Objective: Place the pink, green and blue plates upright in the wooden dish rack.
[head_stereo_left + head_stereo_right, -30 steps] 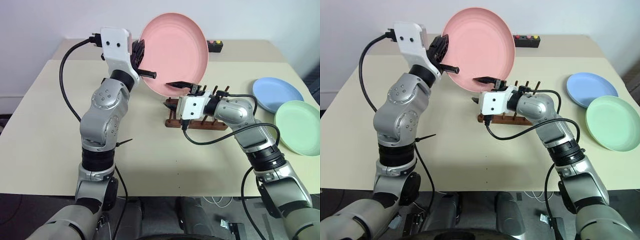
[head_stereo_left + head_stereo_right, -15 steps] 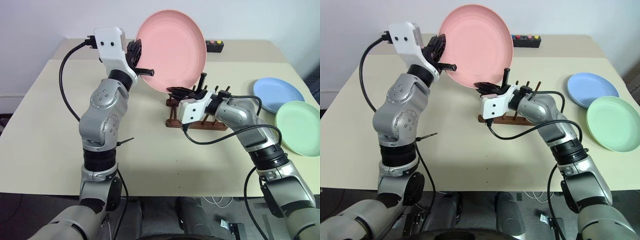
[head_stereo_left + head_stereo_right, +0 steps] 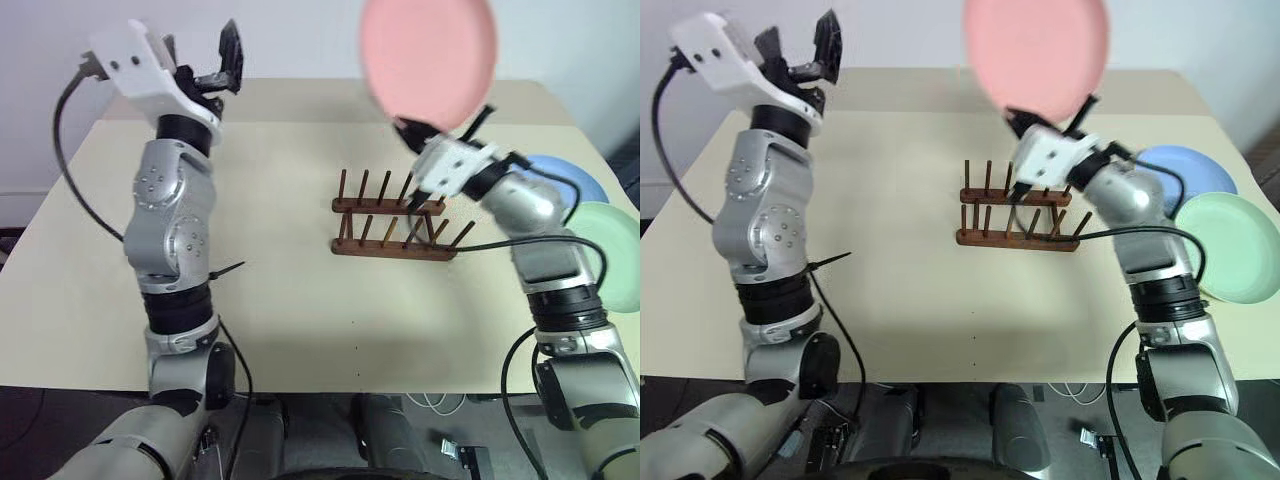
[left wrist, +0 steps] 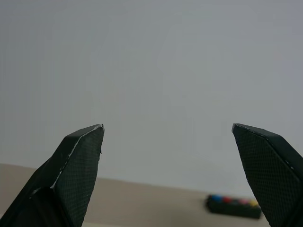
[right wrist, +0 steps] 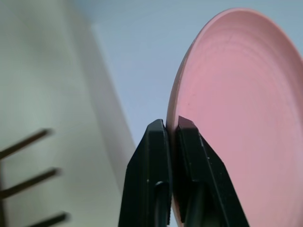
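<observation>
The pink plate, now held tilted above the rack, will be turned upright and let go by my right gripper in the wooden dish rack's end slot (image 3: 450,234) nearest the blue plate.
The pink plate (image 3: 428,58) hangs tilted in the air above the right end of the wooden dish rack (image 3: 393,226). My right gripper (image 5: 171,124) is shut on its lower rim; the plate (image 5: 232,118) is tilted above the fingers, its broad face in view. My left gripper (image 4: 168,132) is open and holds nothing, raised high at the left (image 3: 800,42), well clear of the plate. The rack's pegs hold no plates. The blue plate (image 3: 1188,168) and the green plate (image 3: 1232,246) lie flat on the table at the right, partly behind my right arm.
The beige table (image 3: 280,290) spreads wide to the left of and in front of the rack. A small black box with coloured buttons (image 4: 234,206) sits at the table's far edge, by the white wall.
My left gripper let go of the pink plate, opened wide and swung away to the left. My right gripper shut on the plate's lower rim and carried it up and to the right.
</observation>
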`<state>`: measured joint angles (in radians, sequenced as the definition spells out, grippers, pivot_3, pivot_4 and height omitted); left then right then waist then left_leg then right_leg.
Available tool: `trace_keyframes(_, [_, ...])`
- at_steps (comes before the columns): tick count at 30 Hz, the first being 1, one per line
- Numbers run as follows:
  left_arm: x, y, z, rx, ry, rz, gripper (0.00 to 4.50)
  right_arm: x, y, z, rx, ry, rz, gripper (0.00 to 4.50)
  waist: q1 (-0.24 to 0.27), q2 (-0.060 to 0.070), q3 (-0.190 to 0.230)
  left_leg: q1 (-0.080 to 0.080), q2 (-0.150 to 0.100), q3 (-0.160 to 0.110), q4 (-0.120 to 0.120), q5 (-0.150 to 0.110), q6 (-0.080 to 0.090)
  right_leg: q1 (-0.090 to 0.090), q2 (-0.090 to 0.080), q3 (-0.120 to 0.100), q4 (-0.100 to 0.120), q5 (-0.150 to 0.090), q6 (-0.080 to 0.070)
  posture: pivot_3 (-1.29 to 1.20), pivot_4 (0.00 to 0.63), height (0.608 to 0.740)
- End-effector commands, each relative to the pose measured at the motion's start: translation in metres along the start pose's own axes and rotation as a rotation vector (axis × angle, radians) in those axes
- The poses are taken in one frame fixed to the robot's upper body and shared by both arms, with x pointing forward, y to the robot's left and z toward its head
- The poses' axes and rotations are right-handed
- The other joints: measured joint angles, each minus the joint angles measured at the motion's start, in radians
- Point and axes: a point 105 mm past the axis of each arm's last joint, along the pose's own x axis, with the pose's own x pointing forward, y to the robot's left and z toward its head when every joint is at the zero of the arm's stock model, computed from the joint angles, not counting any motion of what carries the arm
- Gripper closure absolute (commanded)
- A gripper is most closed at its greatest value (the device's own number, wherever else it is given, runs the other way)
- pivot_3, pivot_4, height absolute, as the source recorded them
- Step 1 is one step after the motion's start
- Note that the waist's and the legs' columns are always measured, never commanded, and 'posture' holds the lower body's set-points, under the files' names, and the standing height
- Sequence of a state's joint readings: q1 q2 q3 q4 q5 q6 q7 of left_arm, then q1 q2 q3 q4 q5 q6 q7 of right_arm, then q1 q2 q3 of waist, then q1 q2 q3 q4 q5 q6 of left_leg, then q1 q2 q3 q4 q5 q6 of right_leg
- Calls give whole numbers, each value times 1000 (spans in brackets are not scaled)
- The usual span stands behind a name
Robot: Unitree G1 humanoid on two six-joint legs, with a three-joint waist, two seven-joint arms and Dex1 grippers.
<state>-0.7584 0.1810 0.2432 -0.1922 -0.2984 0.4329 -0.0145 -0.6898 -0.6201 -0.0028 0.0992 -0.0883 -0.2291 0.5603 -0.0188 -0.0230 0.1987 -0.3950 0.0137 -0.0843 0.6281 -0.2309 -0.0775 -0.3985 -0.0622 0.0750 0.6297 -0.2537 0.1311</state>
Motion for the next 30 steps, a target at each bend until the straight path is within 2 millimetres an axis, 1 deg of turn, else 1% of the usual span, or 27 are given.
trace_keyframes(1, [-12, 14, -35, 44, 137, -42, 39, -25, -35, 12, 281, -68, -44, 4500, 2, 0, 0, 0, 0, 0, 0, 0, 0, 0, 0, 0, 0, 0, 0, 0, 150, 730])
trace_keyframes(2, [-17, 17, -45, 74, 174, -61, 39, -32, -40, 12, 373, -79, -56, 4500, 1, 0, 0, 0, 0, 0, 0, 0, 0, 0, 0, 0, 0, 0, 0, 0, 150, 730])
trace_keyframes(3, [-26, 18, -58, 110, 228, -113, 39, -41, -41, 11, 465, -80, -31, 4500, 1, 0, 0, 0, 0, 0, 0, 0, 0, 0, 0, 0, 0, 0, 0, 0, 150, 730])
trace_keyframes(4, [-38, 16, -71, 139, 276, -183, 39, -50, -37, 11, 534, -78, 15, 4500, 1, 0, 0, 0, 0, 0, 0, 0, 0, 0, 0, 0, 0, 0, 0, 0, 150, 730])
trace_keyframes(6, [-56, 14, -86, 164, 337, -278, 39, -62, -30, 11, 625, -68, 78, 4500, 1, 0, 0, 0, 0, 0, -1, 0, 1, 0, 0, 0, 0, 0, 0, 0, 150, 730])
trace_keyframes(7, [-61, 13, -89, 168, 350, -302, 39, -65, -29, 12, 655, -63, 89, 4500, 1, 1, 0, 0, 0, 0, -1, -1, 1, 0, 0, 0, 0, 0, -1, 0, 150, 730])
trace_keyframes(9, [-85, 7, -100, 101, 393, -405, 39, -73, -24, 15, 775, -63, 119, 4500, -1, 1, 0, 0, 0, 0, -1, -1, 1, -1, 0, 0, 0, -2, -3, 0, 150, 730])
trace_keyframes(10, [-93, 5, -103, 80, 410, -437, 39, -75, -22, 18, 816, -66, 133, 4500, -2, 1, 1, 0, 0, 0, -1, -1, 1, 0, 0, 0, 0, -2, -4, 0, 150, 730])
trace_keyframes(13, [-122, -6, -117, 47, 500, -560, 39, -81, -15, 20, 876, -64, 160, 4500, -2, 2, 0, 0, 1, 1, -1, -1, 1, -1, 0, 0, 1, -2, -4, 0, 150, 730])
trace_keyframes(16, [-142, -20, -123, -2, 543, -659, 39, -83, -12, 17, 916, -49, 161, 4500, 2, 2, 0, 0, 1, 1, 0, -1, 1, -1, 0, 1, 0, -3, -5, 0, 150, 730])
trace_keyframes(19, [-157, -30, -128, -4, 581, -733, 39, -82, -13, 18, 958, -67, 147, 4500, 5, 2, 0, -1, 1, 1, 1, -1, 1, -1, 0, 1, 0, -3, -5, 0, 150, 730])
trace_keyframes(22, [-167, -39, -131, -1, 607, -790, 39, -81, -13, 18, 989, -73, 131, 4500, 3, 2, 0, -1, 1, 1, 1, -1, 1, -1, 0, 1, -1, -3, -5, 0, 150, 730])
trace_keyframes(30, [-168, -52, -126, -35, 575, -848, 39, -85, -14, 18, 1075, -92, 115, 4500, 3, 2, 0, -1, 1, 2, 1, -1, 1, -1, 0, 1, -1, -3, -5, 0, 150, 730])
